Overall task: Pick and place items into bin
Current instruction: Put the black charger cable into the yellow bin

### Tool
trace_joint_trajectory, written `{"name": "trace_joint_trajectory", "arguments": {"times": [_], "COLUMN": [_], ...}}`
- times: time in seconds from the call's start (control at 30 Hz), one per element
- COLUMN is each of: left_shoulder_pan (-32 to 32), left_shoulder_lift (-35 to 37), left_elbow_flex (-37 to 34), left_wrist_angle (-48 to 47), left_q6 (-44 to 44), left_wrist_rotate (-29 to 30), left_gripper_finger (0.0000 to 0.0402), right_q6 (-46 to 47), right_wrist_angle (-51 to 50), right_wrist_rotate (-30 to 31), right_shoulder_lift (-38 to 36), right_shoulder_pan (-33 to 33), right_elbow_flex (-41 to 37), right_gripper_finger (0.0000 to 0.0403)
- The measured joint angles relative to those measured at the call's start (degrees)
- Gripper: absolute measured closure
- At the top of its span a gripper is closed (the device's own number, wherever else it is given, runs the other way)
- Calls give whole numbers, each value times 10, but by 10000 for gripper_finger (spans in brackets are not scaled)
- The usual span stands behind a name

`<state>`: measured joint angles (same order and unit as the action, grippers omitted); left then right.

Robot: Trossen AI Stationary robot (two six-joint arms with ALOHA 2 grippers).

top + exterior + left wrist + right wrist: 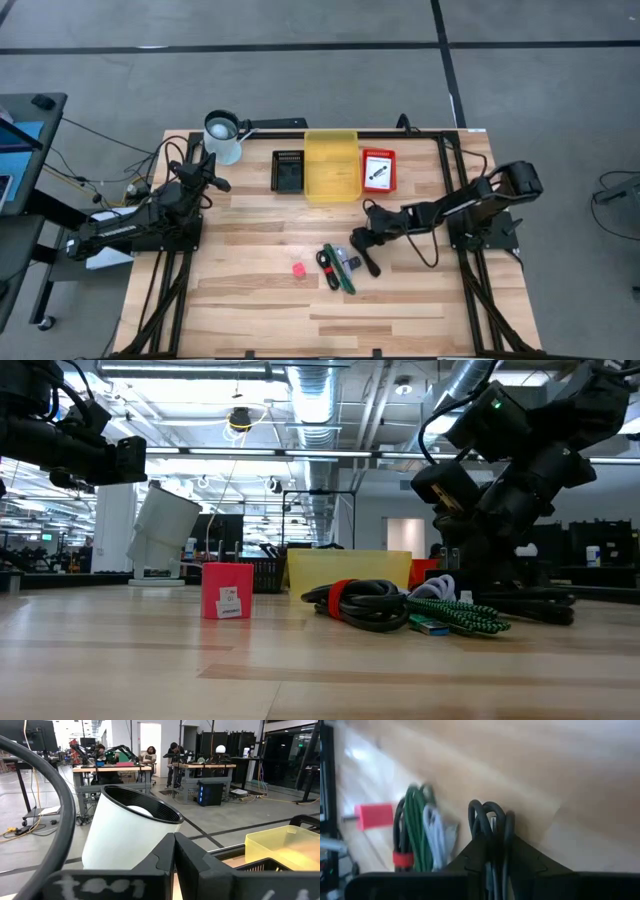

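Note:
Next, my right gripper lets go of the dark cable near the middle of the yellow bin's bottom [325,161].
A small heap of items lies on the wooden table right of middle: a black coiled cable with a red tie [328,262], a green braided cord [415,827], a white cord [434,835] and a silver-grey part [350,263]. A pink-red cube [298,269] rests apart on its left. The yellow bin [331,163] stands at the far middle. My right gripper [366,250] is at the heap's right side, shut on a dark cable [490,817]. My left gripper [207,172] is shut on nothing, held level at the far left beside a white cup [222,135]. My right gripper pinches the dark cable between its two fingers, with several strands of its looped end [489,827] running between them. The fingers slant down from the table's right side. The loops stick out past the fingertips; whether they are off the wood, I cannot tell.
A black tray [289,170] stands left of the bin and a red box [378,170] right of it. Black frame rails run along the table's left and right sides. Bare wood lies toward the near edge.

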<state>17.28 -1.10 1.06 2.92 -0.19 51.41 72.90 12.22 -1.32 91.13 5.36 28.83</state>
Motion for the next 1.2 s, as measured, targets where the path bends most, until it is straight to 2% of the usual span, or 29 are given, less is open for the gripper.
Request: {"name": "trace_joint_trajectory", "arguments": {"times": [0.3,0.47,0.73,0.97,1.2], "left_shoulder_pan": [0,0,0,0,0], "left_shoulder_lift": [0,0,0,0,0], "left_elbow_flex": [0,0,0,0,0], "left_wrist_angle": [0,0,0,0,0], "left_q6": [0,0,0,0,0], "left_wrist_rotate": [0,0,0,1,1], "left_gripper_finger": [401,401,401,401,401], "right_q6": [-79,-143,-337,-497,-506], "right_wrist_angle": [-49,-34,24,142,183], "right_wrist_rotate": [20,18,16,14,14], "right_shoulder_lift": [-107,-187,-286,-248,-127], "right_shoulder_pan": [-62,-113,-192,-243,-298], "right_elbow_flex": [-3,-2,35,75,108], "right_gripper_finger": [360,360,360,360,359]}}
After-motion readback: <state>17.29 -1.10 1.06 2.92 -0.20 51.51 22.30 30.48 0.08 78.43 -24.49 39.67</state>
